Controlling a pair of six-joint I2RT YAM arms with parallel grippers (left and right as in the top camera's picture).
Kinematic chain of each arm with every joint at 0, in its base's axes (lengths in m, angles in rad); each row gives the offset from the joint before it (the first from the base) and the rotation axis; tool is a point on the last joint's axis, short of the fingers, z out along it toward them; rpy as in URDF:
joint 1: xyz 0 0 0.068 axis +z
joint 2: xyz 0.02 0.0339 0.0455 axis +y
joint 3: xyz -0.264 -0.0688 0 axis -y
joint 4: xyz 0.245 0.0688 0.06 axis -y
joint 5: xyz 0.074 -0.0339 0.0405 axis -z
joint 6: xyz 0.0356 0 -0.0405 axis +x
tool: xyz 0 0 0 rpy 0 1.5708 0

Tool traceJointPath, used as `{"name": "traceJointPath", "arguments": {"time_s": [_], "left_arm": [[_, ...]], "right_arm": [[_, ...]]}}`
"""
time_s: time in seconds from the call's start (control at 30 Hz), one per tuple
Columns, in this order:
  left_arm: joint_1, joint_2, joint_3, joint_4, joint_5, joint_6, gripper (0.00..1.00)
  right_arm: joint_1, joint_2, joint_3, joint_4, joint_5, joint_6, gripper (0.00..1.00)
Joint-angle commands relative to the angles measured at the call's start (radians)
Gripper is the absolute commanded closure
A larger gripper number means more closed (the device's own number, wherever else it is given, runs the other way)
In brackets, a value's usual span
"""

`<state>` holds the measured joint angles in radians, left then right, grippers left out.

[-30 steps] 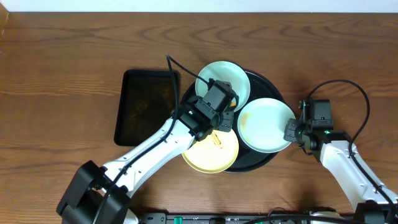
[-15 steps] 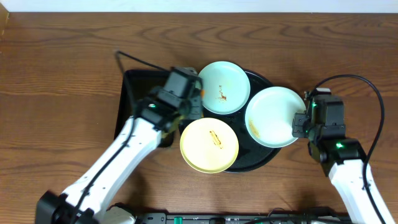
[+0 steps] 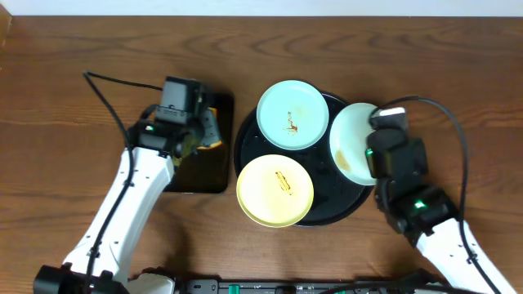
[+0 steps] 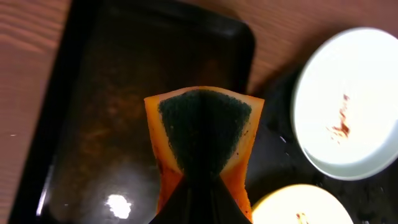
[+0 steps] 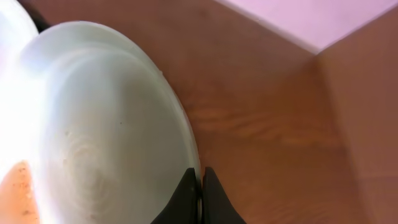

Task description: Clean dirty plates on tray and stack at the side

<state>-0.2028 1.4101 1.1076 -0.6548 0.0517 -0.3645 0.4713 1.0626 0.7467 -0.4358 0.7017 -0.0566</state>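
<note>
My right gripper has its mint-white plate. It will let go of the plate on the table across the round tray from the rectangular tray (image 3: 433, 145).
The round black tray (image 3: 327, 214) holds a mint-white plate (image 3: 292, 114) with a brown smear at its far side and a pale yellow plate (image 3: 275, 190) with a smear at its near side. My right gripper (image 3: 377, 151) is shut on the rim of a second mint-white plate (image 3: 350, 144), tilted up over the tray's right edge; the right wrist view shows its rim between my fingers (image 5: 200, 180) and an orange reflection low on it (image 5: 93, 137). My left gripper (image 3: 204, 129) is shut on an orange sponge with a dark green pad (image 4: 202, 140), over the rectangular tray.
A smaller black rectangular tray (image 3: 196, 175) lies left of the round tray; it looks wet and smeared in the left wrist view (image 4: 93, 124). Brown wooden table (image 3: 65, 98) surrounds both. Cables run from both arms.
My left arm swung left from above the plates to over the rectangular tray, sponge in hand. My right gripper lifted and tilted the mint-white plate up at the tray's right edge.
</note>
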Motion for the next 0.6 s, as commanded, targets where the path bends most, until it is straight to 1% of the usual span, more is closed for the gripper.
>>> {"name": "traceJointPath", "arguments": {"time_s": [0.0,0.2,0.37,0.57], "left_arm": [[0.035,-0.005,0.005,-0.004,-0.011,0.017,0.92],[0.042,-0.005,0.005,-0.004,-0.011,0.017,0.92],[0.042,-0.005,0.005,-0.004,-0.011,0.017,0.92],[0.042,-0.005,0.005,-0.011,-0.011,0.017,0.92]], "right_arm": [[0.096,-0.003,0.031,0.037,0.238,-0.127,0.99],[0.228,0.049,0.031,0.122,0.418,-0.279,0.99],[0.294,0.113,0.031,0.214,0.533,-0.401,0.99],[0.307,0.156,0.031,0.255,0.559,-0.420,0.99]]}}
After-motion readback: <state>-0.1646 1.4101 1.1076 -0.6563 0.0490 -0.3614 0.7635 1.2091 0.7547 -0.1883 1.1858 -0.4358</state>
